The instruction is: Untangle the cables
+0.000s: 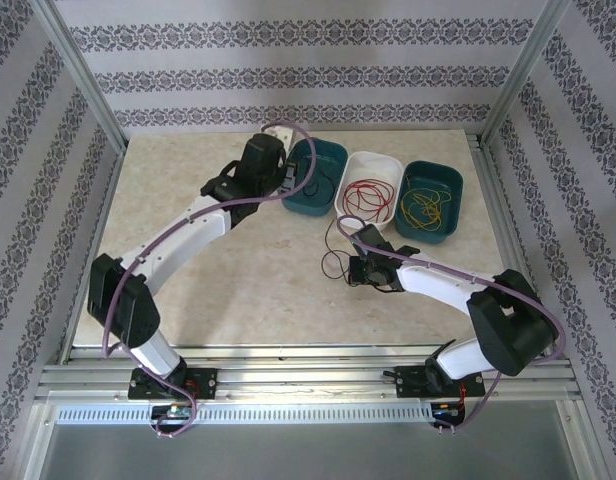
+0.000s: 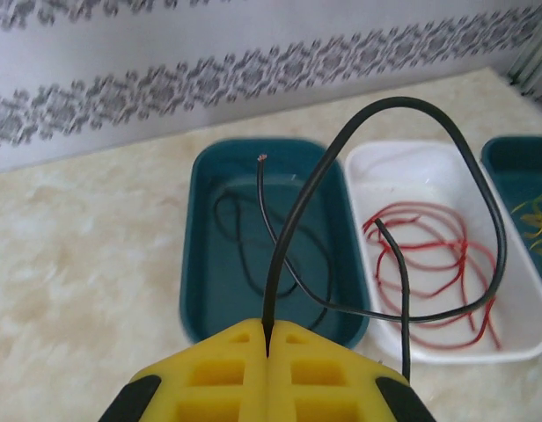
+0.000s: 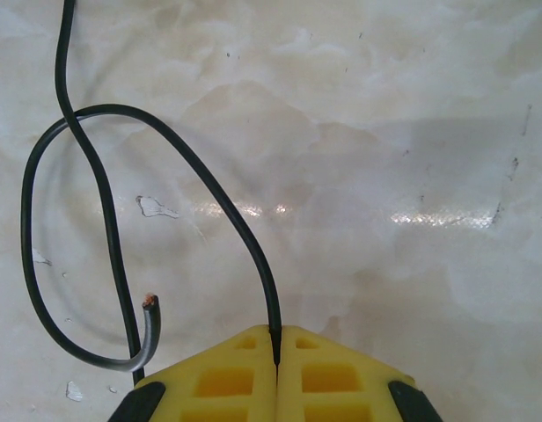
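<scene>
Next, I let go of the black cable in my left gripper over the other black cable inside the teal bin (image 1: 313, 184) (image 2: 273, 257) beside the white bin.
My left gripper (image 2: 267, 338) is shut on a black cable (image 2: 293, 220) that arches up and right over the white bin (image 2: 517, 338), then curls back across the left teal bin (image 2: 196, 264). Another black cable (image 2: 238, 255) lies inside that teal bin. Red cables (image 2: 429, 255) are coiled in the white bin and yellow cables (image 1: 428, 205) in the right teal bin (image 1: 456, 205). My right gripper (image 3: 276, 343) is shut on a second black cable (image 3: 209, 189), which loops on the table and ends in a bare copper tip (image 3: 150, 301). From above, the left gripper (image 1: 288, 172) is at the left teal bin and the right gripper (image 1: 352, 270) at mid-table.
The three bins stand in a row at the back of the marble-patterned table (image 1: 238, 280). Patterned walls and aluminium frame posts (image 1: 83, 75) enclose the table. Thick lilac cables (image 1: 163, 245) run along both arms.
</scene>
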Action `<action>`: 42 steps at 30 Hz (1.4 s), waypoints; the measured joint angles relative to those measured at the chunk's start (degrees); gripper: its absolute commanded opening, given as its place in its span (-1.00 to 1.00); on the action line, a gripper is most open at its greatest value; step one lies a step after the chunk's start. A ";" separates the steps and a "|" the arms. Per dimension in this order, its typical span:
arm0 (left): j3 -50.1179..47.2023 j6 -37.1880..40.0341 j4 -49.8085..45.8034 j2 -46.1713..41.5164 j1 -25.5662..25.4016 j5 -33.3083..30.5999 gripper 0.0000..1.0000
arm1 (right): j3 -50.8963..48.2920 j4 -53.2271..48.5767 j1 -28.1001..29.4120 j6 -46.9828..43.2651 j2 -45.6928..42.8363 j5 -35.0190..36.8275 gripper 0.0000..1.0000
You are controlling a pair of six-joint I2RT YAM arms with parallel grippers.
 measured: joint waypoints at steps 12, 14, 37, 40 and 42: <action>15.39 1.03 0.07 14.84 2.21 4.26 -1.00 | 0.00 0.02 0.02 0.02 -0.02 0.00 -1.00; 16.87 0.87 0.02 16.68 3.02 5.16 -1.00 | 0.00 0.02 0.04 0.02 -0.02 0.00 -1.00; 23.63 -5.68 -6.93 29.05 6.58 10.67 -1.00 | 0.00 -0.02 0.52 -0.02 -3.96 0.02 -1.00; 24.98 -5.99 -7.85 30.64 6.95 10.73 -1.00 | 0.02 -0.02 0.52 -0.22 -3.96 0.00 -1.00; 26.34 -6.21 -9.03 32.52 7.17 10.69 -1.00 | 0.04 -0.04 0.52 -0.24 -3.96 0.02 -1.00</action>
